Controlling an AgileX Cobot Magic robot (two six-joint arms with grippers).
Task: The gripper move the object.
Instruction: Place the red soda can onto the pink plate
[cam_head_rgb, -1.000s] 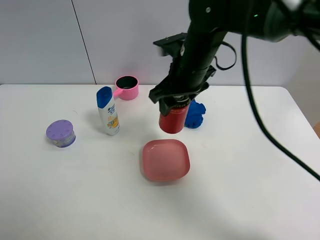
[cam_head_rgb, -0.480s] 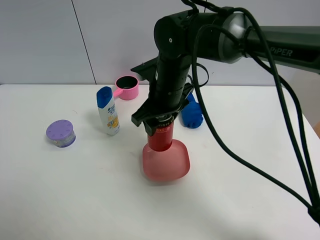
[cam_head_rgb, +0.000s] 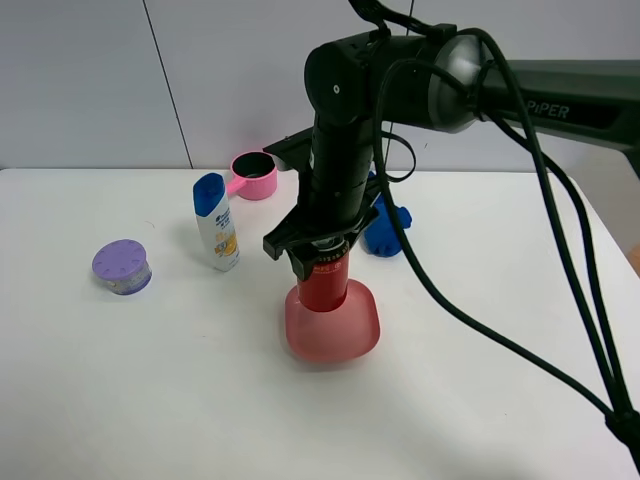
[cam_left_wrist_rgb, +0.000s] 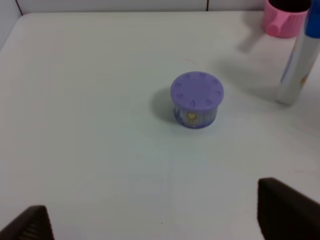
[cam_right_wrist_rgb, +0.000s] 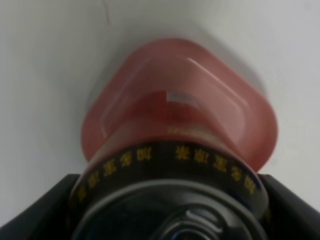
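Observation:
Next, I put the red soda can down upright on the middle of the pink square plate (cam_head_rgb: 327, 330) (cam_right_wrist_rgb: 175, 120) with my right gripper.
The red soda can (cam_head_rgb: 324, 288) is held upright just above the pink square plate (cam_head_rgb: 355, 330), gripped near its top by my right gripper (cam_head_rgb: 320, 250). The right wrist view looks straight down on the can's dark band with gold lettering (cam_right_wrist_rgb: 170, 165), with the plate (cam_right_wrist_rgb: 125, 95) under it and black fingers (cam_right_wrist_rgb: 45, 210) on both sides. My left gripper (cam_left_wrist_rgb: 155, 220) is open and empty above the table, near a purple round container (cam_left_wrist_rgb: 196, 99). The left arm does not show in the exterior view.
A white-and-blue shampoo bottle (cam_head_rgb: 216, 222) stands left of the plate. A pink cup (cam_head_rgb: 254, 175) is at the back, a blue object (cam_head_rgb: 383, 228) is behind the right arm, and the purple container (cam_head_rgb: 122, 266) sits far left. Black cables hang at the right.
My right gripper carried the can from above the table beside the blue object, forward and down to just above the pink plate. In the last half second it was still lowering the can.

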